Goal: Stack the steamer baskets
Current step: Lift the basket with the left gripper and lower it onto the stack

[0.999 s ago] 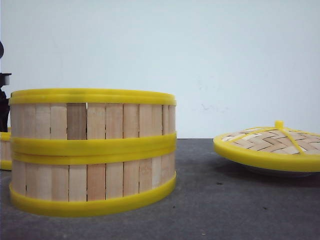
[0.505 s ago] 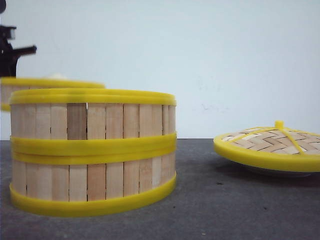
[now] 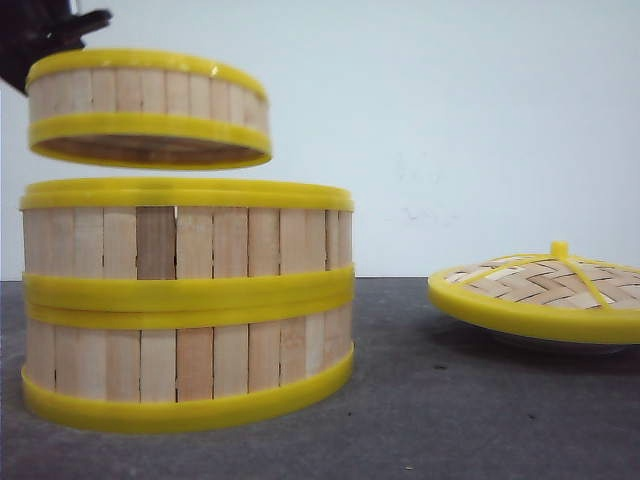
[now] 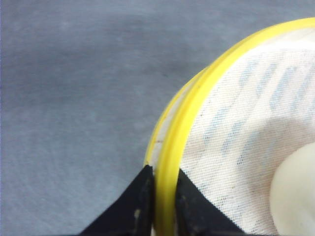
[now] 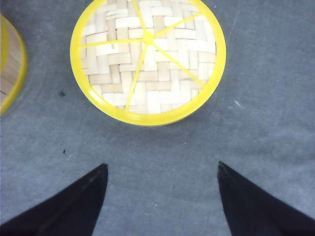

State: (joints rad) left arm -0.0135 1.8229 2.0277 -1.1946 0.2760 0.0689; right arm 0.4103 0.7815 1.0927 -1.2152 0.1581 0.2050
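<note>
The steamer basket in my left gripper needs to be let go squarely on the upper yellow rim of the stacked steamer baskets (image 3: 187,193).
Two steamer baskets (image 3: 187,305) with pale slat walls and yellow rims stand stacked on the dark table at the left. A third steamer basket (image 3: 148,108) hangs in the air just above them, set a little to the left. My left gripper (image 4: 164,173) is shut on its yellow rim (image 4: 184,132), one finger outside the wall and one inside; in the front view only a dark part of that gripper (image 3: 50,35) shows at the basket's upper left. White cloth (image 4: 246,123) lines the held basket. My right gripper (image 5: 162,167) is open over bare table, near the woven lid (image 5: 147,56).
The domed woven lid (image 3: 540,290) with yellow rim and knob rests on the table at the right, apart from the stack. An edge of a basket (image 5: 10,69) shows at the side of the right wrist view. A pale rounded thing (image 4: 295,196) lies inside the held basket.
The left gripper has lifted the third basket from behind the stack's left side, up and to the right, until it hangs above the stack. The stack and lid have not moved.
</note>
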